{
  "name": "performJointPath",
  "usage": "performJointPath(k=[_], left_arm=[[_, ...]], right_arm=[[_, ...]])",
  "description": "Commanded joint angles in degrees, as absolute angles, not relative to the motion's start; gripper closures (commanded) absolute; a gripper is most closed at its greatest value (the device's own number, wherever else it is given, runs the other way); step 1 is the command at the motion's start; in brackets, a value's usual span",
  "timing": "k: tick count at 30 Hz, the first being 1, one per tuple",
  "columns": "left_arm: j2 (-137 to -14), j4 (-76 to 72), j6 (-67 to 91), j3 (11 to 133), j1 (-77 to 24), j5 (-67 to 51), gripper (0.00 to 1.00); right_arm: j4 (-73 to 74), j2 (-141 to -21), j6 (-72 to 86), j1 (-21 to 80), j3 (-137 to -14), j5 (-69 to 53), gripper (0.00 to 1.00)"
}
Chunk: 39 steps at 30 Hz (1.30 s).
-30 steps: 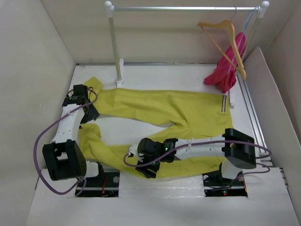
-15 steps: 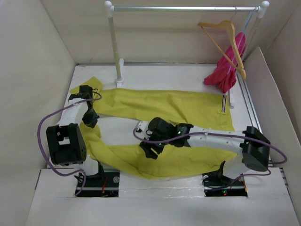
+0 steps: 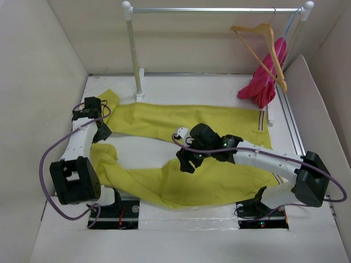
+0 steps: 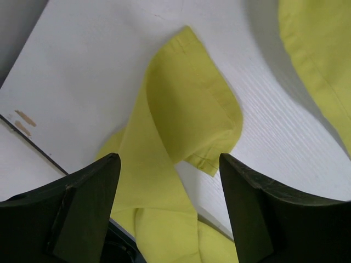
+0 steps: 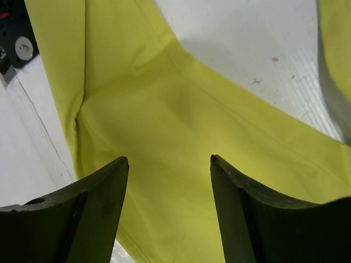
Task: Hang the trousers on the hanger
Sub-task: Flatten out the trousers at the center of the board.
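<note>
The end of the near leg bends toward the far leg, so my left gripper needs to grab the folded cuff (image 3: 109, 150) and pull that leg straighter before hanging the trousers.
The yellow-green trousers (image 3: 219, 126) lie flat across the white table, waist at the right with a striped trim band (image 3: 261, 121), and both legs run left. The tan wooden hanger (image 3: 264, 48) hangs by its hook from the rail at the back right. My left gripper (image 3: 102, 132) is open and empty above the folded cuff of a leg (image 4: 189, 107). My right gripper (image 3: 187, 161) is open and empty, just over the near leg's cloth (image 5: 181, 120). Neither gripper holds cloth.
A white-and-silver clothes rail (image 3: 214, 10) spans the back, with its left post (image 3: 135, 55) standing on the table by the far leg. A magenta-pink garment (image 3: 267, 76) hangs beside the hanger. Beige walls enclose the table (image 3: 142, 148) on three sides.
My right arm has stretched out, moving its open gripper from near the front edge up and right to the middle of the trousers. My left gripper stayed by the leg cuffs, shifting only slightly.
</note>
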State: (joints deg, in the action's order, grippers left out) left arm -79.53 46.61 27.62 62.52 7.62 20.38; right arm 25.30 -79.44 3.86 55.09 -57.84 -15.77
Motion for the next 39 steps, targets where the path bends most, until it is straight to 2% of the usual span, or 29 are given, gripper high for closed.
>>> performJointPath(k=[1,3,6,7,9,10,11,14,18,20,22,26,27,31,36,37,38,39], left_arm=[[-83.5,49.0,27.6,63.5,8.1,22.9,0.31],[-86.2,49.4,27.1,63.2,8.1,21.6,0.34],[-90.3,49.1,26.9,63.5,8.1,21.5,0.43],[-91.1,49.0,27.0,63.6,7.6,21.7,0.51],[-91.3,48.4,27.3,63.9,7.6,22.1,0.74],[-91.3,48.3,27.4,64.0,7.6,21.5,0.90],[-91.3,48.0,27.2,64.2,7.6,20.8,1.00],[-89.0,49.1,28.2,69.1,5.9,16.2,1.00],[-82.9,52.3,32.6,84.2,3.0,9.3,1.00],[-75.5,52.6,35.7,93.0,2.4,4.8,1.00],[-74.0,52.8,37.4,93.2,2.4,6.3,1.00],[-64.7,53.1,41.7,84.1,4.3,13.0,1.00],[-60.3,52.7,42.7,77.5,6.6,14.3,1.00],[-49.9,53.9,52.8,64.4,6.6,22.1,1.00],[-33.2,60.0,74.3,56.3,6.6,29.6,1.00],[-31.2,61.2,77.1,55.5,6.6,30.2,0.93],[-29.0,60.9,78.7,54.6,6.6,30.8,0.82],[-26.0,60.4,80.3,53.8,6.6,32.3,0.63]], right_arm=[[23.3,-77.7,3.5,54.9,-56.5,-17.8,0.33],[23.6,-77.2,3.1,54.4,-56.5,-17.9,0.33],[24.6,-76.4,1.9,53.2,-57.1,-17.8,0.33],[25.3,-76.2,1.7,52.7,-57.3,-17.8,0.33],[26.3,-75.9,1.1,52.0,-57.8,-17.6,0.33],[26.4,-75.7,1.1,52.0,-57.8,-17.5,0.33],[26.6,-75.4,1.0,51.2,-57.8,-17.5,0.33],[26.9,-74.0,0.9,48.6,-57.0,-17.9,0.33],[27.1,-72.9,0.7,46.9,-56.3,-18.7,0.33],[27.0,-73.1,0.7,45.6,-56.5,-18.9,0.33],[26.9,-73.4,0.7,45.6,-56.4,-18.9,0.33],[26.9,-73.3,1.3,45.0,-55.6,-18.9,0.33],[26.9,-73.1,1.6,45.0,-55.4,-18.6,0.33],[27.4,-72.5,2.5,44.5,-54.8,-18.3,0.33],[28.7,-71.3,3.3,43.9,-53.4,-16.8,0.33],[28.9,-71.3,3.4,43.9,-53.2,-16.5,0.32],[29.1,-71.3,3.4,43.3,-53.1,-16.3,0.32],[29.5,-71.3,3.4,42.8,-52.9,-16.4,0.32]])
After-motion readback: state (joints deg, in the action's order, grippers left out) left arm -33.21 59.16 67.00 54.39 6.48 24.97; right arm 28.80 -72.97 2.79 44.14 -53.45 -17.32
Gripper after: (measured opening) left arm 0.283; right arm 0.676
